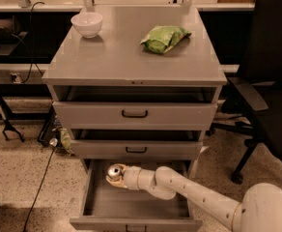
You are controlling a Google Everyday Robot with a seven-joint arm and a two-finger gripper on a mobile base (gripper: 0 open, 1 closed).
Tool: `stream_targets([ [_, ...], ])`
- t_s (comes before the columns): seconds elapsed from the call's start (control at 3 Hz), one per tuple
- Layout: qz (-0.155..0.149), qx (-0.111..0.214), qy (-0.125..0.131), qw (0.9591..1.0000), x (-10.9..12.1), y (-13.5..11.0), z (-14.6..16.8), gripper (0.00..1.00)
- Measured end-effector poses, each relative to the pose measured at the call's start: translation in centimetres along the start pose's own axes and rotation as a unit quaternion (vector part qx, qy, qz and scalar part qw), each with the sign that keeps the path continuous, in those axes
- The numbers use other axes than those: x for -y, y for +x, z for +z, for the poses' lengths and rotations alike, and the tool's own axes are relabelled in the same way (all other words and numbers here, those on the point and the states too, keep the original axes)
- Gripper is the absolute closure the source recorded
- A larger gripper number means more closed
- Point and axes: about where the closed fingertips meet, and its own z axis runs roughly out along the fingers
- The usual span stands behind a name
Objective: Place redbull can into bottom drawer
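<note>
I need to use my gripper to set the redbull can, now still held well above the drawer's bottom, down near the middle of the bottom drawer's inside [125, 189], behind the drawer's front handle.
The redbull can [114, 171] is a silver can seen from above, its pull-tab top showing. It is held over the left part of the open bottom drawer [131, 204], a wide grey tray pulled out at the foot of the cabinet. My gripper [118, 175] is at the end of the white arm that reaches in from the lower right. It is closed around the can, well above the drawer floor. The can's lower body is hidden by the gripper.
The grey cabinet top [131, 47] carries a white bowl [87, 23] at the back left and a green bag [164, 37] at the right. The two upper drawers [133, 114] are slightly open. A black office chair [269, 105] stands to the right. A cable [44, 173] runs over the floor at the left.
</note>
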Motion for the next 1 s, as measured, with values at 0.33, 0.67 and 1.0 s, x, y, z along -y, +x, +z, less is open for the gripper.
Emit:
stream_targets([
  [0.33, 0.01, 0.006, 0.004, 0.9999, -0.3, 5.2, 1.1, 1.0],
  [0.67, 0.011, 0.006, 0.005, 0.9999, -0.3, 5.5, 1.1, 1.0],
  [1.0, 0.028, -0.016, -0.002, 0.9995, -0.8, 7.1, 1.5, 1.0],
])
